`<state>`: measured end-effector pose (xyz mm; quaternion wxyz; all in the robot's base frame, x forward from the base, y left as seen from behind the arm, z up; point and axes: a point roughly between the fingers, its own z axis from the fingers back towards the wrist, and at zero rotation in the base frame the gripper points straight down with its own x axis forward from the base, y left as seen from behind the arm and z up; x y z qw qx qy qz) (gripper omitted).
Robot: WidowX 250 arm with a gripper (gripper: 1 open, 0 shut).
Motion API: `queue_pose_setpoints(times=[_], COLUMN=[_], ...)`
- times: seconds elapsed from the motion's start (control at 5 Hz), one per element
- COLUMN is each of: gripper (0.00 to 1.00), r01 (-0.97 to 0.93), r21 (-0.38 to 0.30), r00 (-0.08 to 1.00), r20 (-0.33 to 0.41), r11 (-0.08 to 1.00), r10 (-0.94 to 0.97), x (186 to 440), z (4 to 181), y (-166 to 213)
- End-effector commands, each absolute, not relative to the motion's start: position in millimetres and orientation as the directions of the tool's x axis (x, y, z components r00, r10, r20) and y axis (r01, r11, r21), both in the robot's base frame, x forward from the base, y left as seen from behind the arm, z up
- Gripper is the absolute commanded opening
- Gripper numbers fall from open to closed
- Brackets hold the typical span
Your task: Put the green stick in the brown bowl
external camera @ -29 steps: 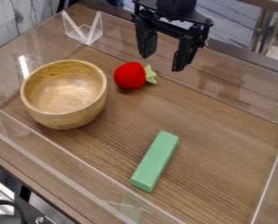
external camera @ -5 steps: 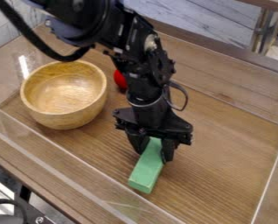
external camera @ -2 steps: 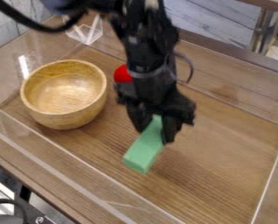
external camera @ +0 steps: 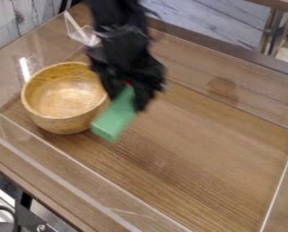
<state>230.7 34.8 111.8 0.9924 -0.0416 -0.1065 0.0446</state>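
I should let go of the green stick with my gripper across the middle of the brown bowl's bottom (external camera: 74, 97).
My gripper (external camera: 129, 90) is shut on the upper end of the green stick (external camera: 112, 119), a flat light green bar. The stick hangs tilted above the table, its lower end just right of the brown bowl (external camera: 64, 97). The bowl, a round tan wooden one, sits at the left with nothing visible inside it. The black arm comes down from the top of the frame and is blurred by motion. The stick is outside the bowl, next to its right rim.
A clear plastic wall (external camera: 62, 186) borders the wooden table along the front and left. A clear folded stand (external camera: 76, 32) sits at the back left. The red strawberry toy seen earlier is hidden behind the arm.
The gripper has lifted the green stick off the table and carried it up and to the left, from the middle front to beside the bowl's right rim.
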Motion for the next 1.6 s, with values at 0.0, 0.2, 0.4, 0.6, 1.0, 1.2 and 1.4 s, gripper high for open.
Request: queue_pose_setpoints(times=[0.0, 0.2, 0.4, 0.6, 1.0, 1.2, 1.4], gripper=[0.0, 0.0, 0.0, 0.0, 0.0, 0.0, 0.0], r01=[-0.144, -0.21, -0.217, -0.216, -0.233, -0.247, -0.293], r21=[-0.067, -0.054, -0.043, -0.039, -0.035, -0.032, -0.031], r00=[0.95, 0.937, 0.937, 0.939, 0.938, 0.936, 0.924], r20=[0.27, 0.275, 0.271, 0.266, 0.255, 0.25, 0.246], r11=[0.987, 0.976, 0.975, 0.976, 0.972, 0.968, 0.956], r10=[0.156, 0.217, 0.221, 0.219, 0.234, 0.247, 0.291], x=[236.6, 234.7, 243.3, 251.9, 257.2, 255.3, 257.1], z=[124.6, 118.1, 107.3, 96.9, 89.0, 90.2, 84.3], y=[76.5, 108.5, 118.1, 120.9, 115.3, 107.7, 112.5])
